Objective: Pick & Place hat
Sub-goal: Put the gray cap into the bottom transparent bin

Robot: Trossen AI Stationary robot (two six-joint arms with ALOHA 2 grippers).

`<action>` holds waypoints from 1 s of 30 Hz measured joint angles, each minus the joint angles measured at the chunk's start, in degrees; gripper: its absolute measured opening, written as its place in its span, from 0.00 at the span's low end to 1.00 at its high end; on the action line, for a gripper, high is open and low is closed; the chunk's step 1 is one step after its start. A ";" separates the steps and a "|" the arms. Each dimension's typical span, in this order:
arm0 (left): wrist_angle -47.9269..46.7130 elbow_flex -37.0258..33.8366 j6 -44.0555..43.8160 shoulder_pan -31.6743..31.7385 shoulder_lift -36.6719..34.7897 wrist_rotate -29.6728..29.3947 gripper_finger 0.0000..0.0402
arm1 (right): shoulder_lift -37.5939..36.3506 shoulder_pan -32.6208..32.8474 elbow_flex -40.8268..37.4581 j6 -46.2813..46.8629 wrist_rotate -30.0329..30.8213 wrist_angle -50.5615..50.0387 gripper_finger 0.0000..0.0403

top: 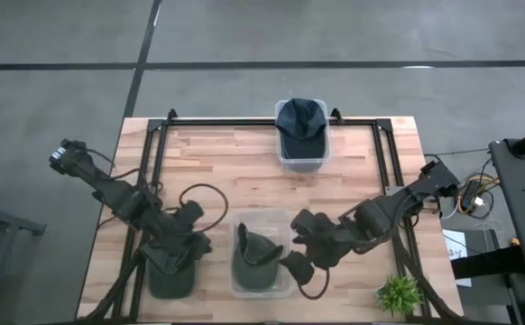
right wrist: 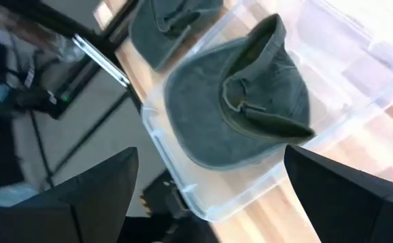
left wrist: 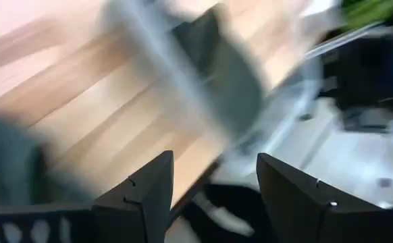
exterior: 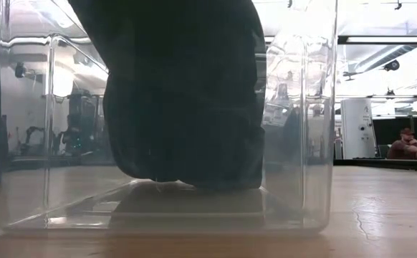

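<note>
I need to next use my left gripper to grab the second green cap on the table by its visor's edge (top: 192, 284) facing the near clear bin.
A green cap (top: 259, 256) lies crown down in a clear bin (top: 282, 287) at the table's near middle; the low view shows it as a dark mass (exterior: 183, 93) on the bin floor. A second green cap (top: 170, 276) lies flat on the table left of the bin. A dark blue cap (top: 301, 120) sits in a smaller clear bin (top: 303, 161) at the far edge. My left gripper (top: 193, 242) (left wrist: 215, 156) is open above the second cap, holding nothing. My right gripper (top: 299, 264) (right wrist: 211, 152) is open just right of the near bin, facing the cap inside (right wrist: 237, 101).
Black frame rails (top: 159, 149) run along the table's left, right and far sides. A small green plant (top: 398, 292) stands at the near right corner. Bare wood (top: 244, 176) lies between the two bins. A person (exterior: 407, 143) sits far off in the room.
</note>
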 joint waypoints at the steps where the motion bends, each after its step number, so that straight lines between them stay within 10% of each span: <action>1: -3.07 0.00 -1.73 -0.30 -0.09 1.74 0.51 | -0.03 0.00 -0.11 -1.26 0.01 -0.42 0.91; 30: -10.82 -0.07 -19.10 -2.95 30.02 16.56 0.51 | -0.22 0.15 -0.25 -14.93 -3.31 -6.58 0.91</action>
